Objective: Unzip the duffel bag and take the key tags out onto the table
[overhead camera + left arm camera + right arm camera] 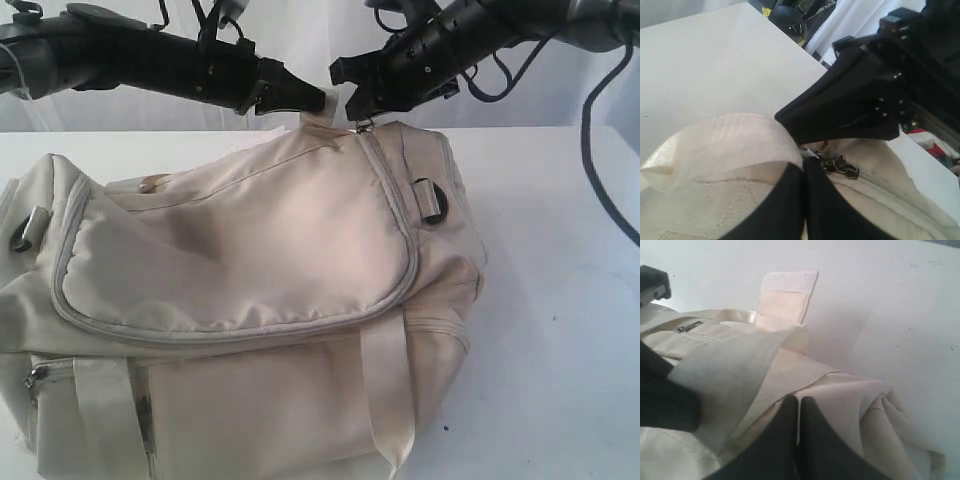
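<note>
My right gripper is to release the zipper pull on the duffel bag (425, 220). It will let go next to the black ring.
The cream-white duffel bag (250, 260) lies on the white table (560, 300), its grey main zipper closed. Both grippers meet at the bag's far top end. My left gripper (322, 100) (804, 162) is shut, with the cream webbing tab between its fingertips. A cream webbing tab (725, 140) (787, 292) is held in its fingers. My right gripper (348, 98) (798, 402) is shut on the ring of the main zipper's pull. The key tags are hidden.
A black ring (432, 200) hangs on the bag's right end, and a webbing strap (385, 390) runs down its front. A side-pocket zipper pull (36, 375) sits at the lower left. Dark cables (600, 170) hang at the right. Bare table (560, 380) lies right of the bag.
</note>
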`<state>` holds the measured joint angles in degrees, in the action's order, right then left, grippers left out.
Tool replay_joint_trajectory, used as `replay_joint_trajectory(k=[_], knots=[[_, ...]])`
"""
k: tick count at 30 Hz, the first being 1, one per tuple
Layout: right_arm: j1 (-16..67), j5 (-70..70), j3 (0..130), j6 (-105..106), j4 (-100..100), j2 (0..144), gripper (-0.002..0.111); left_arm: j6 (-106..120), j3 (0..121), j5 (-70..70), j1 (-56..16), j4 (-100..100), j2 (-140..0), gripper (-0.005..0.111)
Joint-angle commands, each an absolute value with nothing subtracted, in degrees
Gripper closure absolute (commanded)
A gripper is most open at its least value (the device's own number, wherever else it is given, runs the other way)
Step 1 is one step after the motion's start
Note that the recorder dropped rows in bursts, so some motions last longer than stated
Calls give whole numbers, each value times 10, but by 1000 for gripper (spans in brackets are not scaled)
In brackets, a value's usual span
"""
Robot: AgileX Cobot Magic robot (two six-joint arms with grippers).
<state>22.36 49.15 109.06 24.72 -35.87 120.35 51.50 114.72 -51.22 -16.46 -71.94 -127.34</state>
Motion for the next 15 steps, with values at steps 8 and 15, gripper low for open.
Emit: replay_joint_trajectory(k=[8, 15], knots=[[222, 530, 1094, 249, -347, 1144, 108, 513, 1156, -545, -167, -756, -1254, 107], [222, 572, 1094, 249, -344, 1118, 108, 510, 1156, -535, -167, -754, -1254, 107]])
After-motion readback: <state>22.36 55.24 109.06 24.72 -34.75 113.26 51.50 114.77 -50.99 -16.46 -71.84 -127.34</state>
